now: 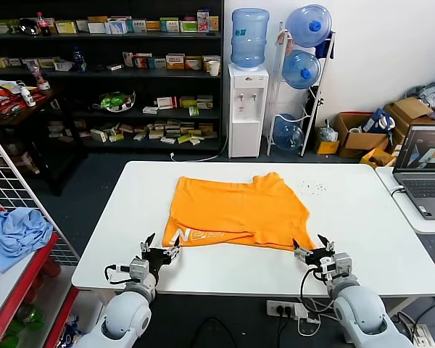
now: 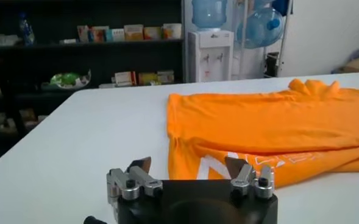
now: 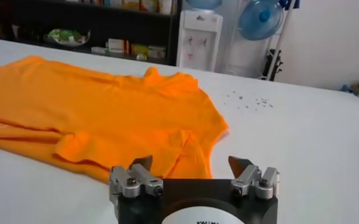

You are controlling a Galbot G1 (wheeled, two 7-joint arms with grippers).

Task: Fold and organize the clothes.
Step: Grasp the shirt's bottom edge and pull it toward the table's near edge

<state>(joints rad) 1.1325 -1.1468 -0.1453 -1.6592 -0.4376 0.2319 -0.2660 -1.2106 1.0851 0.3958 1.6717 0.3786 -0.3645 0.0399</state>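
Observation:
Next, I take the lettered corner [image 1: 167,241] with my left gripper and pull it taut against my right gripper before folding, because the orange T-shirt's near edge lies wavy.
The clothes are one bright orange T-shirt [image 1: 235,210] lying folded over on the white table [image 1: 362,217], white lettering showing along its near left edge. My left gripper [image 1: 160,247] stands open just in front of the shirt's near left corner [image 2: 191,161], holding nothing. Open too, my right gripper [image 1: 310,246] sits just off the near right corner, where a sleeve [image 3: 191,143] lies in front of its spread fingers. Both grippers [image 2: 189,165] [image 3: 191,164] are apart from the cloth.
A laptop [image 1: 424,170] sits on a side table at the right. A wire rack with a light blue cloth [image 1: 14,233] stands at the left. Shelves, a water dispenser [image 1: 247,109] and bottles stand behind the table. Small specks [image 1: 312,187] lie on the table's far right.

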